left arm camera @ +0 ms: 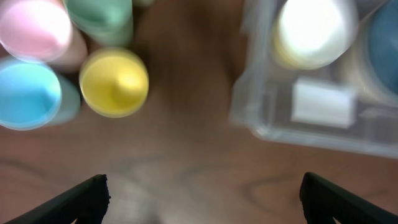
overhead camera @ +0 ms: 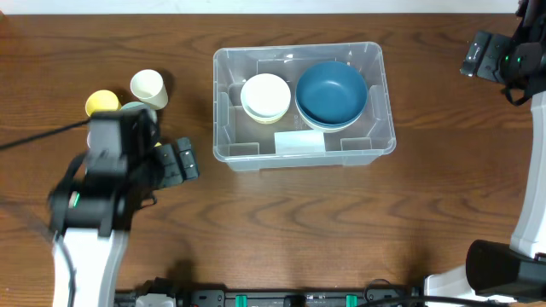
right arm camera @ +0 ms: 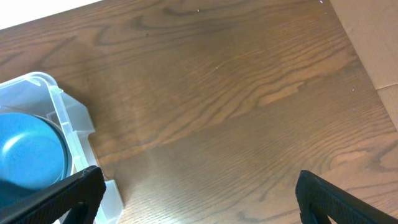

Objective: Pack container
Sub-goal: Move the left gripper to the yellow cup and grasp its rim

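Observation:
I need to next close my left gripper on the container-side rim (overhead camera: 159, 144) (left arm camera: 145, 91) of the yellow cup beside the blue and green cups.
The clear plastic container (overhead camera: 256, 158) stands at the table's middle. It holds a stack of cream bowls (overhead camera: 265, 96) on the left and a blue bowl (overhead camera: 331, 92) on the right. Cups stand to its left: a cream one (overhead camera: 148, 87), a yellow one (overhead camera: 101, 103) and a green one (overhead camera: 135, 108) partly under my left arm. My left gripper (overhead camera: 181, 160) is open and empty, just left of the container's front corner. In the left wrist view the gripper (left arm camera: 202, 199) hangs over bare wood, with yellow (left arm camera: 114, 82), blue (left arm camera: 28, 93), pink (left arm camera: 37, 31) and green (left arm camera: 102, 18) cups and the container (left arm camera: 249, 112) ahead. My right gripper (overhead camera: 471, 58) is open and empty at the far right.
The right wrist view shows my right gripper (right arm camera: 199, 193) over bare wood, with the container's corner (right arm camera: 56, 112) and the blue bowl (right arm camera: 28, 155) at its left. A white label (overhead camera: 299, 141) lies on the container's floor. The table's far edge (right arm camera: 37, 22) is close behind.

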You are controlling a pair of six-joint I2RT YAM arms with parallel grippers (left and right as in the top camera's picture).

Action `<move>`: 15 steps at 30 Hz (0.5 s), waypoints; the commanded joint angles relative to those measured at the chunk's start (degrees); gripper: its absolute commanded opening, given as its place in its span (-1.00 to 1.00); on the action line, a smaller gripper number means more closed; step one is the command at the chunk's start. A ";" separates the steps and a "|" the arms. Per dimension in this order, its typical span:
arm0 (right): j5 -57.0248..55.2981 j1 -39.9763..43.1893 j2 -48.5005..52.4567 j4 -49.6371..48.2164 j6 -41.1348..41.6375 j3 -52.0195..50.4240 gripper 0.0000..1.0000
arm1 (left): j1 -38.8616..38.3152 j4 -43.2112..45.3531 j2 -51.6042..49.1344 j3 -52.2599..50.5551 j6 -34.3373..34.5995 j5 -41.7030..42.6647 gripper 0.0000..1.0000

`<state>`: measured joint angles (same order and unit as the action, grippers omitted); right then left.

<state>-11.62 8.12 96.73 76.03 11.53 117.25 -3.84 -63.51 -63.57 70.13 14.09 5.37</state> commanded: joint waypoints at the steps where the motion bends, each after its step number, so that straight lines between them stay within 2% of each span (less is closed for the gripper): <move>1: -0.39 0.13 -0.07 0.09 0.66 0.04 0.98 | 0.17 -2.62 -6.67 0.50 -1.40 -0.87 0.96; 5: -0.39 0.13 -0.07 0.09 0.66 0.04 0.99 | 0.17 -4.98 -15.63 0.46 -1.70 -0.85 0.96; 7: -0.39 0.13 -0.07 0.09 0.66 0.04 0.99 | 0.17 -4.98 -19.17 0.46 -4.90 -0.83 0.96; 15: -0.39 0.13 -0.07 0.09 0.66 0.04 0.98 | 0.28 0.83 -23.15 0.46 -13.22 -1.51 0.96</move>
<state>-11.62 8.12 96.73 76.05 11.55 117.25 -3.84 -63.99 -86.80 70.11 5.54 5.34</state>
